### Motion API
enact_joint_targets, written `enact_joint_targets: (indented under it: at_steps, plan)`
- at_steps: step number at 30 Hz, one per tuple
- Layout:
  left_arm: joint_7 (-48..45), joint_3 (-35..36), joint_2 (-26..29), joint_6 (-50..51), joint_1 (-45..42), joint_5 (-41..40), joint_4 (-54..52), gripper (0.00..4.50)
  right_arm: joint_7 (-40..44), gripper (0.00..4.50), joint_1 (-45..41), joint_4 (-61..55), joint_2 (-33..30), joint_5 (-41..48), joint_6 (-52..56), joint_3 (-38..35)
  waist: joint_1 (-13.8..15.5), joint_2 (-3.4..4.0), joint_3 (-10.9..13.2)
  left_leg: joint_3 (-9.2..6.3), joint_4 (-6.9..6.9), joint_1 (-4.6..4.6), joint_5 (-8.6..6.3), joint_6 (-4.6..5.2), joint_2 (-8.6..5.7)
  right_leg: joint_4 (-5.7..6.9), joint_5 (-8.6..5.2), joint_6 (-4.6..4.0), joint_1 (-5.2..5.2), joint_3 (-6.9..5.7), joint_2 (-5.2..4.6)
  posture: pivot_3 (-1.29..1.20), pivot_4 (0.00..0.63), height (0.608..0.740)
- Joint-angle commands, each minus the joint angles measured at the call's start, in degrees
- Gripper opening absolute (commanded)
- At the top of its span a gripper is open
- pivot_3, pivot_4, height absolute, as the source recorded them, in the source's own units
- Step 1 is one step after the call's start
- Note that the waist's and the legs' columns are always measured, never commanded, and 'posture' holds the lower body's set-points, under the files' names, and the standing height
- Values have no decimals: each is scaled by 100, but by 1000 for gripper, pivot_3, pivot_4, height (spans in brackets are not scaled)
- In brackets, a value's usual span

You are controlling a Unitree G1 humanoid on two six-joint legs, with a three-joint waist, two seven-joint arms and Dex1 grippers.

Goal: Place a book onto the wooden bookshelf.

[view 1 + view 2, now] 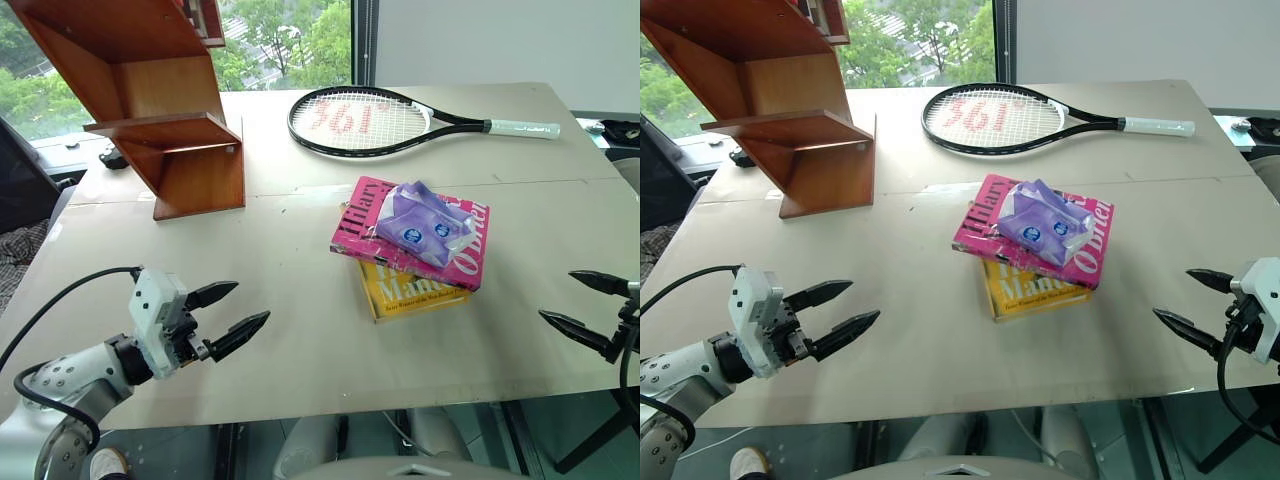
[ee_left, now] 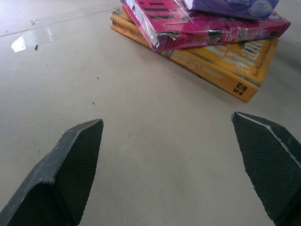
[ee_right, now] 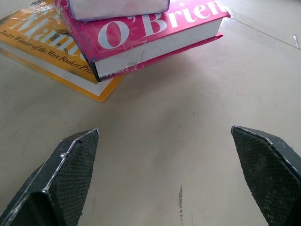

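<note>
Next, I move my left gripper to the pink book's spine [image 1: 372, 259] [image 2: 195, 41], near the corner closest to it, and close it there.
The pink book [image 1: 362, 224] lies on top of a yellow book [image 1: 400, 294] in the middle of the table, with a purple packet [image 1: 425, 224] resting on its cover. The wooden bookshelf [image 1: 160, 110] stands at the far left of the table. My left gripper [image 1: 232, 312] hovers open over the near left of the table, pointing toward the books. At the near right edge my right gripper [image 1: 585, 303] is open too, facing the stack from the other side. In the right wrist view the pink book [image 3: 155, 33] lies ahead of the fingers [image 3: 61, 179], well apart.
A black tennis racket [image 1: 380, 122] with a white grip lies across the far side of the table. The table's front edge [image 1: 330, 415] runs just below both grippers. Bare tabletop separates each gripper from the stack.
</note>
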Motion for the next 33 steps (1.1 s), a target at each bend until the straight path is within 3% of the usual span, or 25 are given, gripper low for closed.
enact_joint_targets:
  at_steps: [1, 5, 10, 15, 21, 22, 24, 32, 33]
  plan:
    - [138, 8, 3, -13, -353, -155, -96, 4500, -323, 4468, -235, -302, 137, 121, 26, -114, 0, 0, 0, 0, 0, 0, 0, 0, 0, 0, 0, 0, 0, 0, 0, 0, 150, 740]
    - [341, -88, -73, 41, -1134, -550, -335, 4500, -888, 4468, -908, -1193, 184, 769, 681, 147, -1, 11, 5, -17, 11, -10, 4, -8, 0, 3, 2, -1, -1, -4, 0, 0, 150, 740]
    - [-627, -150, 333, 24, -1092, -923, -533, 4500, -1552, 4468, -2232, -1628, -123, 1257, 1824, 1087, -67, 4, 8, -1, 7, -2, 3, -7, 3, 6, 2, -3, -6, -1, 10, 0, 150, 740]
    - [-1003, -298, 494, -181, -975, -778, -563, 4500, -2084, 4468, -3927, -1091, 58, 640, 2503, 2681, -58, 6, 12, -5, -2, -19, 3, -6, 5, -1, 2, -5, -24, -10, 6, 0, 150, 740]
    - [-951, -250, 451, -169, -891, -846, -640, 4500, -2011, 4468, -5349, 437, 618, -385, 2635, 4225, -12, 5, 13, -4, -5, -35, 3, -5, 1, -3, 3, -6, -42, -11, 3, 0, 150, 740]
    - [-928, -212, 437, -177, -857, -855, -661, 4500, -1881, 3977, -5452, 663, 625, -514, 2622, 4416, -10, 5, 13, -4, -6, -41, 3, -5, 0, -3, 3, -6, -48, -11, 3, 0, 150, 740]
    - [-878, -144, 426, -176, -790, -881, -739, 4500, -1690, 3696, -5557, 859, 607, -587, 2652, 4538, -10, 5, 13, -5, -7, -43, 3, -4, -1, -4, 3, -6, -50, -12, 2, 0, 150, 740]
    - [-652, -227, 374, -164, -771, -993, -933, 4500, -1569, 157, -5459, 665, 635, -407, 2717, 3926, -3, 3, 10, -7, -9, -43, 2, -3, -2, -4, 3, -6, -49, -13, 1, 0, 150, 740]
    - [-634, -278, 373, -159, -832, -1014, -934, 4500, -1641, 72, -5388, 598, 668, -275, 2779, 3653, 2, 3, 10, -8, -9, -43, 2, -3, -2, -4, 3, -6, -49, -14, 1, 0, 150, 740]
